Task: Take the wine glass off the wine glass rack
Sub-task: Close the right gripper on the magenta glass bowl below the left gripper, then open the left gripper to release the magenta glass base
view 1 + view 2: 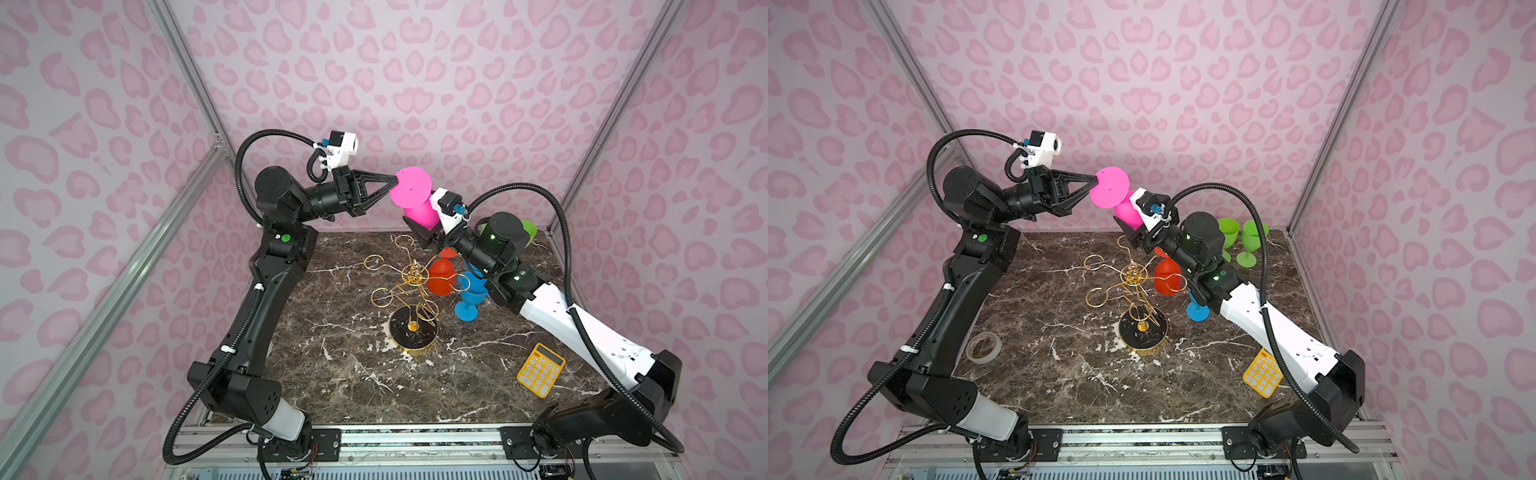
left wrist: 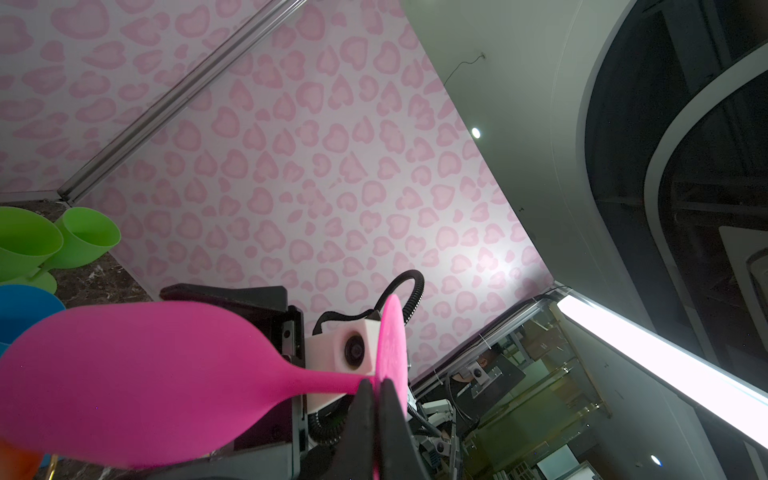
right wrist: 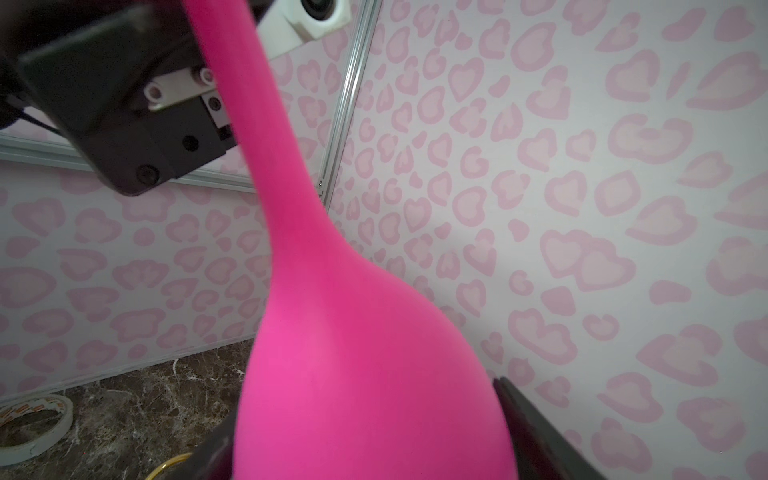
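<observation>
My left gripper needs to open, roll over and take hold of the foot (image 1: 412, 185) again before my right gripper leaves the pink bowl, which is tilting down in that right gripper.
A pink wine glass (image 1: 411, 189) (image 1: 1111, 187) is held in the air behind and above the gold wire wine glass rack (image 1: 411, 274) (image 1: 1133, 276), clear of its loops. It tilts, foot up and bowl down. My left gripper (image 1: 392, 181) (image 1: 1094, 181) (image 2: 376, 384) is shut on the rim of the glass's round foot. My right gripper (image 1: 422, 230) (image 1: 1128, 228) (image 3: 361, 411) has a finger against each side of the pink bowl (image 3: 365, 353). A red wine glass (image 1: 441, 276) (image 1: 1167, 276) hangs from a rack arm on the right.
A blue glass (image 1: 469, 299) stands right of the rack, under my right arm. Two green glasses (image 1: 1229, 232) stand at the back right corner. A yellow calculator (image 1: 540, 370) lies front right, a tape roll (image 1: 983, 347) front left. The rack's black base (image 1: 413, 328) sits mid-table.
</observation>
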Controlling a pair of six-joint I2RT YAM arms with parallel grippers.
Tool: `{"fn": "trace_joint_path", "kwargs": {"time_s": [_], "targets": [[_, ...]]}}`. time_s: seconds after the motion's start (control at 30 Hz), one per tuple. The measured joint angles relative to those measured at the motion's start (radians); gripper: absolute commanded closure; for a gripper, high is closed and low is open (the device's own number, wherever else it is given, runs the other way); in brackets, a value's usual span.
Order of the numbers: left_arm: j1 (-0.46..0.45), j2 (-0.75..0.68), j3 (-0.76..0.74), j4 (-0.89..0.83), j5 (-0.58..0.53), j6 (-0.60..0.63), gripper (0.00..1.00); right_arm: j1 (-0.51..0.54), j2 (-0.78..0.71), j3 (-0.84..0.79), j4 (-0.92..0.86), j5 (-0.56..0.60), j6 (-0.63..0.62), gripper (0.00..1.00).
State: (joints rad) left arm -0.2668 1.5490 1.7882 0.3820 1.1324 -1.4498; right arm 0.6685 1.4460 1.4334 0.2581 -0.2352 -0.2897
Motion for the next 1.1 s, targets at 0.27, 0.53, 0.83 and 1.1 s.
{"fn": "trace_joint_path", "kwargs": {"time_s": [0.27, 0.53, 0.83, 1.1], "targets": [[-0.001, -0.001, 0.0, 0.013, -0.009, 0.013, 0.58, 0.023, -0.042, -0.006, -0.023, 0.027, -0.013, 0.27], [-0.001, -0.026, 0.0, -0.023, -0.022, 0.119, 0.33, 0.023, -0.118, -0.028, -0.071, 0.055, 0.011, 0.27], [-0.001, -0.106, -0.081, -0.097, -0.1, 0.395, 0.33, -0.026, -0.211, 0.086, -0.31, 0.129, 0.123, 0.3], [-0.003, -0.248, -0.283, -0.159, -0.348, 0.996, 0.4, -0.034, -0.135, 0.32, -0.654, 0.167, 0.193, 0.31]]}}
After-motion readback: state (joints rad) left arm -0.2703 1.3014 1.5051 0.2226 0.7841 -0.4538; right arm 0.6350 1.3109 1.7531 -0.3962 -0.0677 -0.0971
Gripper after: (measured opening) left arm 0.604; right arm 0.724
